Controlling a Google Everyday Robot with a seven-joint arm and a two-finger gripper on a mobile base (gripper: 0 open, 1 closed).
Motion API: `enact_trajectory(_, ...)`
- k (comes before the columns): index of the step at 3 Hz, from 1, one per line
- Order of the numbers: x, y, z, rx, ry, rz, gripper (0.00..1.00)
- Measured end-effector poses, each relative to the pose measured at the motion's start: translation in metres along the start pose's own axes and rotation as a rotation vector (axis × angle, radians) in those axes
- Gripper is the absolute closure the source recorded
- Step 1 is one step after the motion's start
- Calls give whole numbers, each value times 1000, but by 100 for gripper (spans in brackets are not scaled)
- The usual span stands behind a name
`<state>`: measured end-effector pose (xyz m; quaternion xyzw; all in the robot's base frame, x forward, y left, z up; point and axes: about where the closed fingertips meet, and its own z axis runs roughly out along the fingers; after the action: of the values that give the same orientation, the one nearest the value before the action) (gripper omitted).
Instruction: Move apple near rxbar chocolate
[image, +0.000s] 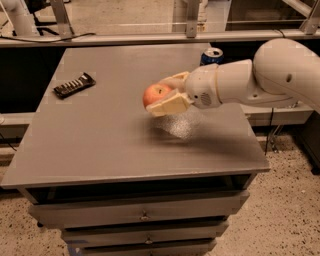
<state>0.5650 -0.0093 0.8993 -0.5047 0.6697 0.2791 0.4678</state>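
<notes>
The apple, now held above the middle of the table, will be released by my gripper on the grey table (97, 84), next to the end of the rxbar chocolate that is nearer the soda can.
The red-orange apple (155, 94) is held in my gripper (167, 95), above the middle of the grey table (110, 135). The gripper's pale fingers (170, 106) are shut around the apple, and the white arm reaches in from the right. The rxbar chocolate (74, 85), a flat dark bar with pale markings, lies on the table at the far left, well apart from the apple.
A blue soda can (212, 55) stands at the table's back right, partly behind my arm. Drawers (142, 215) sit under the table front. A rail and metal posts (60, 20) run behind the table.
</notes>
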Motion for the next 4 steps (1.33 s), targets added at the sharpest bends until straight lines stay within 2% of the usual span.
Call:
enact_trajectory(1,-39,-9,38,-26,-48,-47,100)
enact_trajectory(2,-63,-20,84,-40,-55,-81,100)
enact_trajectory(3,-69,-33,134,-29,-23,-97,100)
enact_trajectory(4,-67,-50,166,-10,1,-89,100)
